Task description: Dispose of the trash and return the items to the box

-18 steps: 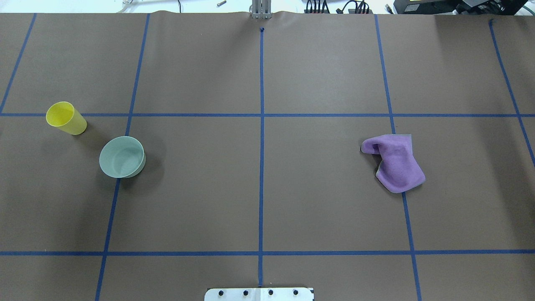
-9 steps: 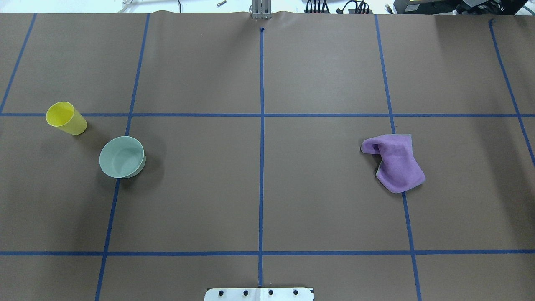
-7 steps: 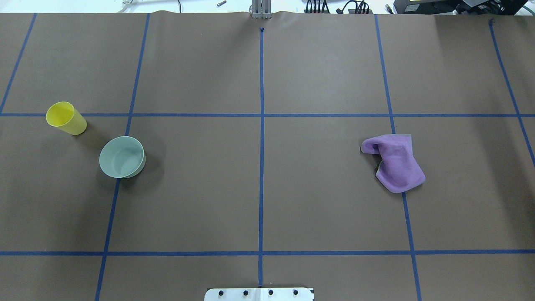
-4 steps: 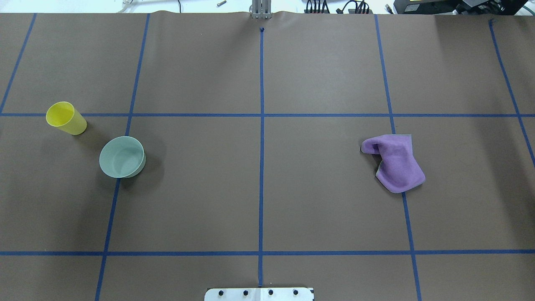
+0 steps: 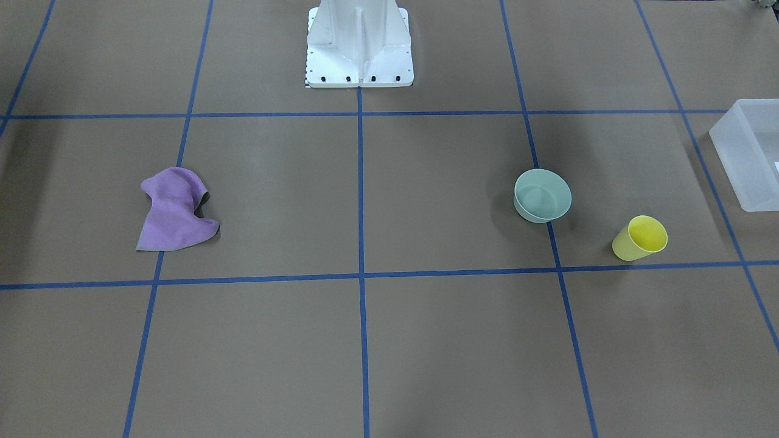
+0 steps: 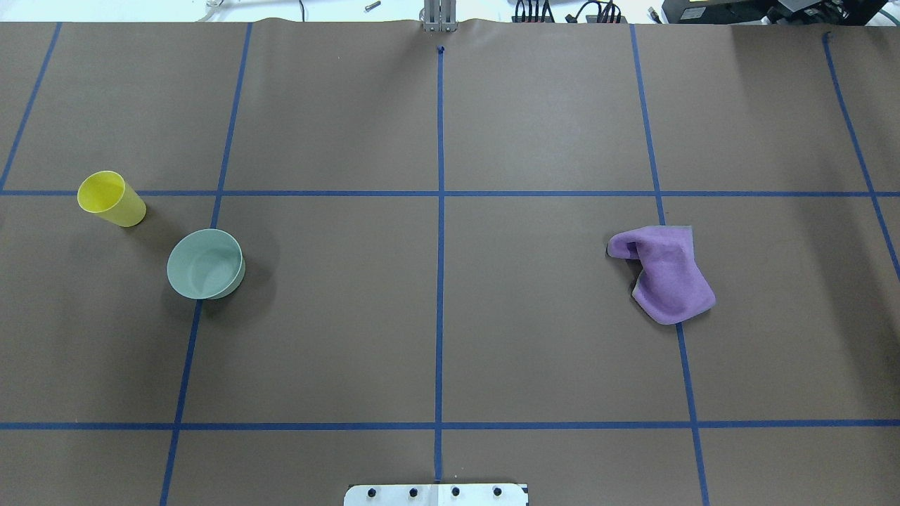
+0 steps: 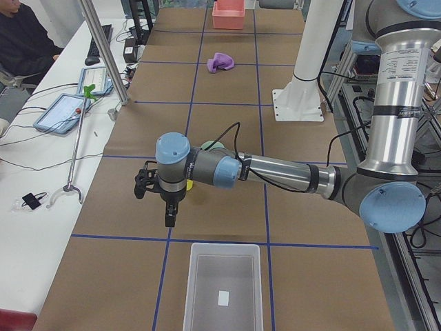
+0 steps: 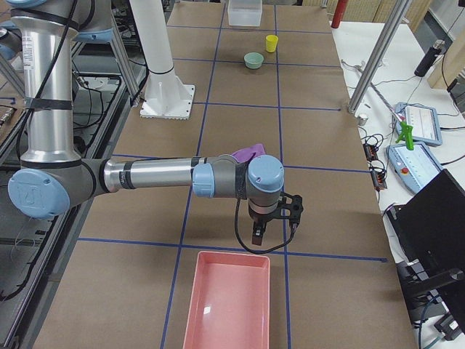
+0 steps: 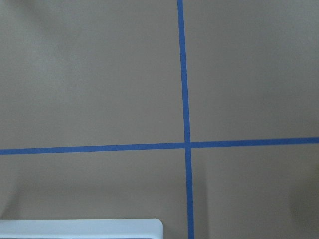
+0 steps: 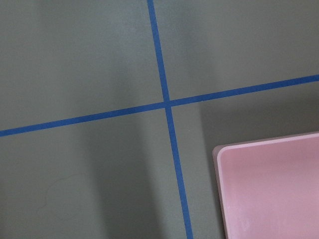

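My left gripper needs to next move to the yellow cup and close on the cup's rim (image 5: 660,221), on the side that faces the frosted white box.
The yellow cup (image 6: 111,199) stands upright at the table's left, but on the right in the front view (image 5: 640,238). The mint-green bowl (image 6: 205,263) sits just beside it, apart from it (image 5: 542,195). The frosted white box (image 5: 745,152) is at the table's left end (image 7: 222,289), and its rim shows in the left wrist view (image 9: 79,228). My left gripper (image 7: 157,200) hangs above the table between cup and box. My right gripper (image 8: 274,231) hangs above the table's right end. Both show only in side views, so I cannot tell whether they are open or shut.
A crumpled purple cloth (image 6: 666,274) lies on the right half. A pink tray (image 8: 227,305) sits at the right end, just below my right gripper (image 10: 269,184). The white robot base (image 5: 359,55) stands at the middle of my table edge. An operator sits beyond the far side, towards the right end.
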### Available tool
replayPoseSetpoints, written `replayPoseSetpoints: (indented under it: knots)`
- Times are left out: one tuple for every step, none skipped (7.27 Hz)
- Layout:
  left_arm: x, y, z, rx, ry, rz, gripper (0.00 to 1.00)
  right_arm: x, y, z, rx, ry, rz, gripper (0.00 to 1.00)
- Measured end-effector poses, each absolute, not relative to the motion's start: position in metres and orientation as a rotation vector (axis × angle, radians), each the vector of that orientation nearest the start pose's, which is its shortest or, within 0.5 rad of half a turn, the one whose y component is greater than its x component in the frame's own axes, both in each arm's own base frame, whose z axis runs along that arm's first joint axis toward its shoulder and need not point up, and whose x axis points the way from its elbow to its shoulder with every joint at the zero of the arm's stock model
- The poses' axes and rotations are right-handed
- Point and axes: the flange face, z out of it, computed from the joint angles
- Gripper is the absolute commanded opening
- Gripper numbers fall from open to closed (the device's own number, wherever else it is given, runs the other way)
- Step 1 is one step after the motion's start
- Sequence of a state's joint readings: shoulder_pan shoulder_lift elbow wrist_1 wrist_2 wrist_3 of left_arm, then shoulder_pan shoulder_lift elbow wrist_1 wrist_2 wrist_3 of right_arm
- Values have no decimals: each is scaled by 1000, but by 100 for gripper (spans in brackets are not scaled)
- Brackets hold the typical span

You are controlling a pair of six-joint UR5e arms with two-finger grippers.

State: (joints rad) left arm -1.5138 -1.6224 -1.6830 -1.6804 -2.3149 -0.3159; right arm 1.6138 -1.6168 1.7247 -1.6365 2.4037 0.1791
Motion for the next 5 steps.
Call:
replayPoseSetpoints:
  knots:
    - [-7,-531,558,90,830,-190,98,79,-470,606,-19,-855,191,100]
    - [26,-533,556,72,871,-225,98,77,-470,604,-18,-873,189,100]
    - [55,-534,562,61,902,-253,98,77,-471,601,-15,-881,187,100]
    - [85,-535,571,53,919,-276,98,77,-472,599,-12,-884,185,100]
    - [115,-533,575,49,925,-294,98,77,-472,598,-8,-885,181,100]
